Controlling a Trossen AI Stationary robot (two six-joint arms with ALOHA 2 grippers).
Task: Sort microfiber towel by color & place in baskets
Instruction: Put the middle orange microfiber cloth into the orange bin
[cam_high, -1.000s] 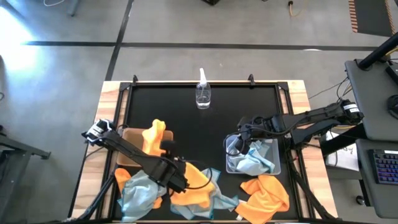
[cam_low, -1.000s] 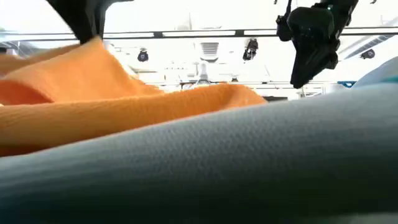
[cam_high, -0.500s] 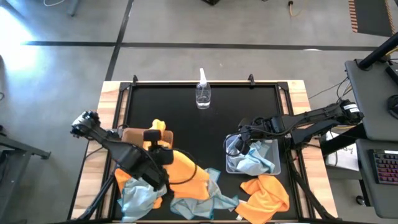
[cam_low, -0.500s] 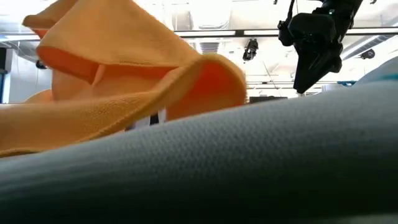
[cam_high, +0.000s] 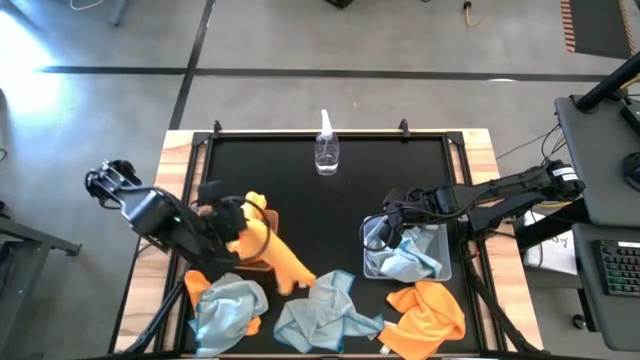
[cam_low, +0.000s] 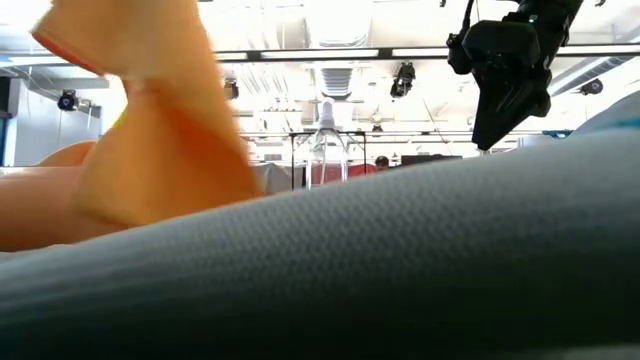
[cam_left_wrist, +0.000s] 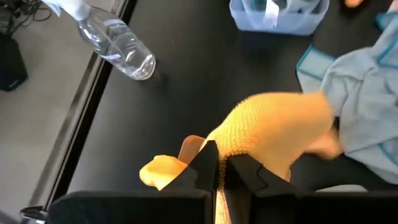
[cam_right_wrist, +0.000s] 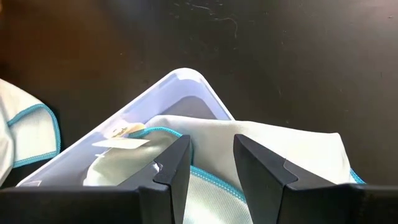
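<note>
Next, I let go of the orange towel held in my left gripper on top of the other orange towel in the tan basket (cam_high: 256, 237).
My left gripper (cam_high: 228, 218) is shut on an orange microfiber towel (cam_high: 280, 258) above the tan basket (cam_high: 250, 263), in which another orange towel (cam_high: 255, 205) lies. The held towel trails from the fingers toward the table's near right. My right gripper (cam_high: 383, 232) stands open just above the clear plastic basket (cam_high: 440, 240), which holds blue-grey towels (cam_high: 408, 262). Two more blue-grey towels (cam_high: 225, 305) (cam_high: 325, 318) and an orange one (cam_high: 430, 310) lie along the near edge. My left gripper pinches a bunched part of the orange towel (cam_left_wrist: 233, 144) between its two fingers, coming slanting down from the table's left. The towel hangs slack away from the fingers. Whether its free end (cam_high: 293, 274) rests on the table I cannot tell.
A clear spray bottle (cam_high: 326, 150) stands at the middle of the far edge. A blue-grey towel (cam_low: 400, 270) right in front of the low camera fills most of that view. The black mat (cam_high: 330, 210) is bare between the two baskets.
My left gripper has risen and gone toward the table's left and far edges, turning as it went. It stays shut on the orange towel. The towel has been drawn up off the blue-grey towels near the front edge and now hangs over the tan basket.
</note>
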